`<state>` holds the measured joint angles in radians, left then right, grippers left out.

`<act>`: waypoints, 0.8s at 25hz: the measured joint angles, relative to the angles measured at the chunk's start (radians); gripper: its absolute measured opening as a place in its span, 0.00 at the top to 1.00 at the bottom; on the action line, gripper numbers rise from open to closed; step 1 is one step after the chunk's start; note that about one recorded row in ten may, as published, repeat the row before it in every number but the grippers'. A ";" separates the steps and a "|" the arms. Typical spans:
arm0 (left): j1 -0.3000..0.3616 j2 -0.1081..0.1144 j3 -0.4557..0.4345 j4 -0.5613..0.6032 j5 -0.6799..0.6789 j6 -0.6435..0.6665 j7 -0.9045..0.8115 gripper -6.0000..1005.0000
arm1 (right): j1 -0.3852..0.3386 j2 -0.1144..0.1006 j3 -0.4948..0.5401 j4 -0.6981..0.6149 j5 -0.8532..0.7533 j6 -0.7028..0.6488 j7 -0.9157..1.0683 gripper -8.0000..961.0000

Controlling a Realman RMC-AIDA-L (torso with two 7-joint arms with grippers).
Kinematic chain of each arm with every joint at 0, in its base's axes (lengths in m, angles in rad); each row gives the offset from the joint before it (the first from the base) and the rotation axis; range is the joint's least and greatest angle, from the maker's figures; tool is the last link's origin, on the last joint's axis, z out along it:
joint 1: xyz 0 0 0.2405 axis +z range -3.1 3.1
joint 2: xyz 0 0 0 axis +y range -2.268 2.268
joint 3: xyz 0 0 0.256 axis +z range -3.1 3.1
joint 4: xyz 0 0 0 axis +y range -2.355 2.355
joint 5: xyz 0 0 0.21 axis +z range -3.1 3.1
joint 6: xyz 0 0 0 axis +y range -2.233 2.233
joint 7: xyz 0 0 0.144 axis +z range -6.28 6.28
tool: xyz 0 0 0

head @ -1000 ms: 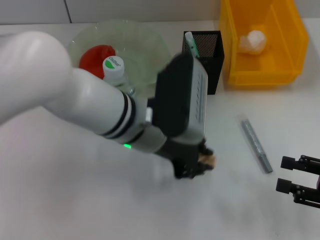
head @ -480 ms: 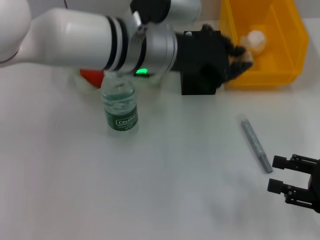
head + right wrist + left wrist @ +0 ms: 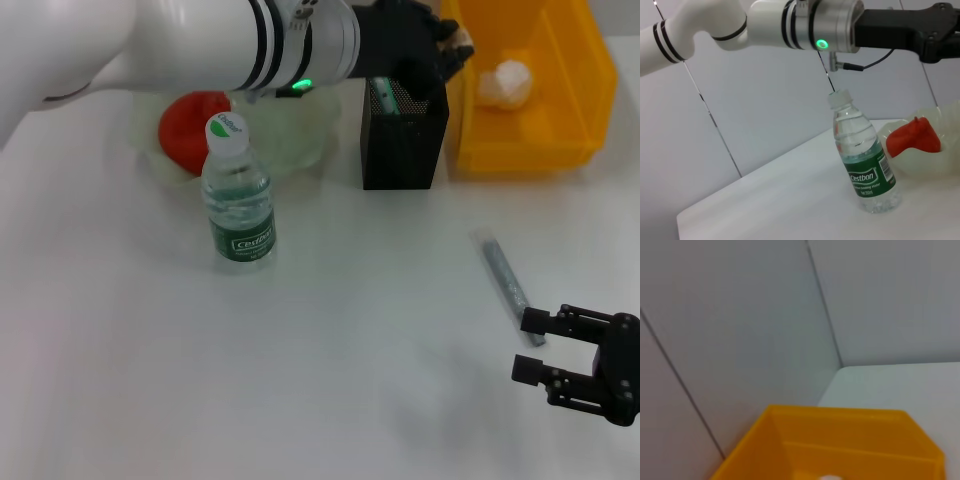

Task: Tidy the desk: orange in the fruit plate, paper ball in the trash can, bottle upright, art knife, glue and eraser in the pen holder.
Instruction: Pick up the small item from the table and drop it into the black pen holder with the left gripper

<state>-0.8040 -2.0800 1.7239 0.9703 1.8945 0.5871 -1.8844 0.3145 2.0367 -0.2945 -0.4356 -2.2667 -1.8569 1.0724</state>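
Observation:
Next, I let go of the eraser with my left gripper inside the black mesh pen holder (image 3: pixel 420 94) next to the glue stick.
My left gripper (image 3: pixel 455 45) is above the far rim of the black mesh pen holder (image 3: pixel 400 140), next to the yellow trash can (image 3: pixel 560 100), and is shut on the small tan eraser (image 3: pixel 462 38). A green-and-white glue stick (image 3: pixel 383 95) stands in the holder. The paper ball (image 3: pixel 503 83) lies in the trash can. The bottle (image 3: pixel 238 195) stands upright; it also shows in the right wrist view (image 3: pixel 862 155). The orange (image 3: pixel 190 125) lies in the fruit plate (image 3: pixel 305 130). The grey art knife (image 3: pixel 508 285) lies on the table by my open right gripper (image 3: pixel 528 345).
The white table runs to a grey wall at the back. My left arm (image 3: pixel 200 45) reaches across above the fruit plate. The left wrist view shows the trash can's rim (image 3: pixel 840 412) and the wall. The right wrist view shows the orange (image 3: pixel 912 140) in the plate (image 3: pixel 932 162).
My left arm has lifted the eraser from the table's middle and swung it back to the pen holder. The right gripper has crept left toward the art knife's near end.

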 joint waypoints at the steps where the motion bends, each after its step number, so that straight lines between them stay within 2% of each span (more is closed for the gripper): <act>1: 0.000 0.000 0.000 0.000 0.000 0.000 0.000 0.74 | 0.000 0.000 0.000 0.000 0.000 0.000 0.000 0.32; 12: -0.017 0.000 0.012 -0.042 0.005 -0.060 0.013 0.74 | 0.008 0.001 0.000 0.004 0.001 0.016 -0.001 0.32; 20: 0.001 0.000 0.033 -0.046 0.005 -0.153 0.006 0.74 | 0.015 0.000 -0.001 0.012 0.001 0.025 -0.005 0.32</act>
<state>-0.8033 -2.0800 1.7573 0.9243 1.8995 0.4342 -1.8781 0.3298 2.0371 -0.2957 -0.4238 -2.2656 -1.8324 1.0676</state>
